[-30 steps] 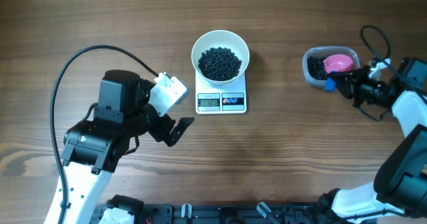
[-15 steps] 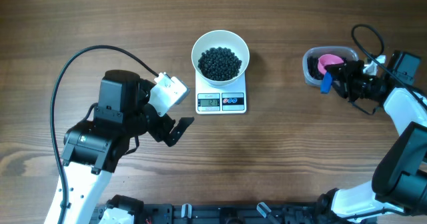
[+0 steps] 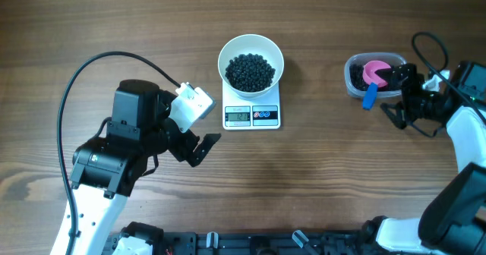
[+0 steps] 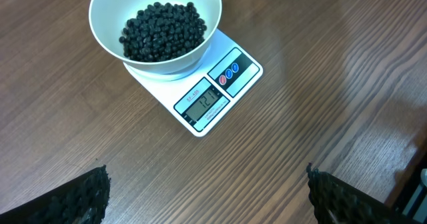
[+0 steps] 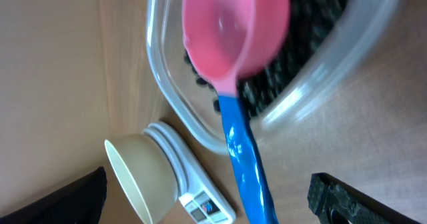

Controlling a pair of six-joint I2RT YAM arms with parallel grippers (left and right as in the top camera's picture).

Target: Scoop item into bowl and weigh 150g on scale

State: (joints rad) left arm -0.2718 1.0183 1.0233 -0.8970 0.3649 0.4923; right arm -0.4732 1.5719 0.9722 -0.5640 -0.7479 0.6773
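Observation:
The blue handle sticks out over the tub's near rim at a crooked angle to my right gripper, so I need to swing round and grip the handle's end [image 3: 368, 105] in line.
The white bowl [image 3: 250, 54] holds a pile of black beads [image 3: 250, 71] and stands on the white scale [image 3: 252, 116] at mid table. More beads [image 5: 280, 84] lie in a clear tub [image 3: 354, 77] at the right. A pink scoop [image 3: 373, 71] rests in that tub, its blue handle [image 3: 370, 96] sticking out over the rim. My right gripper [image 3: 396, 94] is open beside the tub; the handle [image 5: 247, 164] lies loose between its spread fingers. My left gripper [image 3: 201, 150] is open and empty, left of the scale [image 4: 213, 94] and bowl [image 4: 107, 24].
A black cable [image 3: 99, 61] loops over the table above the left arm. Another cable [image 3: 429, 46] arcs near the right wrist. Bare wood [image 3: 319, 171] lies between the two arms in front of the scale.
My right gripper went from shut on the scoop handle to open, letting it go. The scoop now rests in the tub. The left arm has not moved.

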